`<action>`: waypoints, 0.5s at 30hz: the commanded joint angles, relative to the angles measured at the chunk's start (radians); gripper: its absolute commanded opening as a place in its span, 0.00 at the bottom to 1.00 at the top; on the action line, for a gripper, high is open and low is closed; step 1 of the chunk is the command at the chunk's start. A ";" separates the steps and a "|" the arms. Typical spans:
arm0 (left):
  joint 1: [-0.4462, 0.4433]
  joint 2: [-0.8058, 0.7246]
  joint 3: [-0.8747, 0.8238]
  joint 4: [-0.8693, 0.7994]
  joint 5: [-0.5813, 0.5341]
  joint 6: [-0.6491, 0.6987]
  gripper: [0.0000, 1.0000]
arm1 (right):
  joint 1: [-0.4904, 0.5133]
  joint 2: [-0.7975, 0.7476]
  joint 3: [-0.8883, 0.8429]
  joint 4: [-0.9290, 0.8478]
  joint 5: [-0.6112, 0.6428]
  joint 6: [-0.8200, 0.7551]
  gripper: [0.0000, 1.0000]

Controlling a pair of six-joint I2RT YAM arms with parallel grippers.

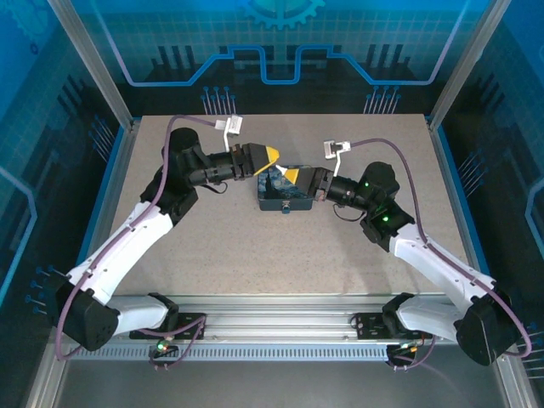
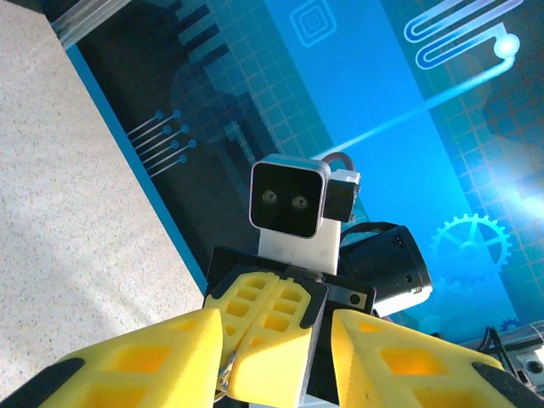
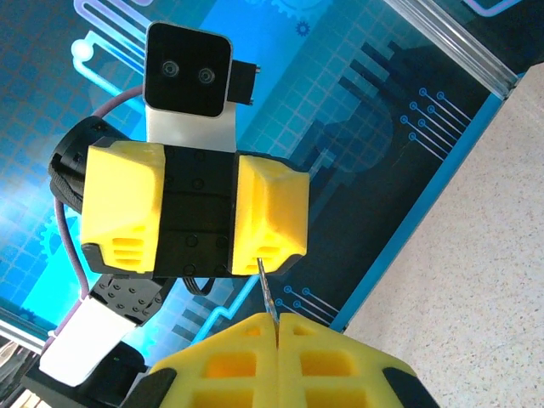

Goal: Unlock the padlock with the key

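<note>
Next, I pinch its tip [image 3: 260, 263] with my left gripper while my right gripper takes the key deeper, because the key's blade sticks far out of my right gripper.
In the top view the box [image 1: 282, 201] is a dark blue block on the table's middle, partly hidden under both grippers. Above it the grippers meet tip to tip. My right gripper [image 3: 276, 321] is shut on the key [image 3: 267, 291], whose thin metal blade sticks out toward the left gripper. My left gripper [image 2: 276, 361] is open, and its yellow fingers [image 2: 144, 357] straddle the right gripper's closed tips. The key [image 2: 223, 367] sits against the inner side of one left finger; the other left finger stands clear. From above, the left gripper [image 1: 270, 155] is up-left of the right gripper [image 1: 291, 176].
The speckled beige table [image 1: 212, 246] is ringed by aluminium posts and blue patterned walls. Both arms reach in from the near rail [image 1: 280, 327], and white cameras [image 1: 231, 126] sit behind each wrist.
</note>
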 commanded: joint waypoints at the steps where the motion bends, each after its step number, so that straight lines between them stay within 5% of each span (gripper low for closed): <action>1: -0.005 0.013 0.031 -0.021 0.041 0.027 0.36 | -0.004 0.003 0.054 0.007 -0.029 -0.020 0.00; 5: -0.013 0.024 0.045 -0.080 0.032 0.072 0.32 | -0.005 0.005 0.065 0.011 -0.028 -0.023 0.00; 8: -0.013 0.025 0.039 -0.081 0.021 0.074 0.38 | -0.005 0.007 0.067 0.013 -0.027 -0.023 0.00; 15: -0.015 0.029 0.040 -0.053 0.030 0.065 0.20 | -0.010 0.020 0.067 0.003 -0.026 -0.022 0.00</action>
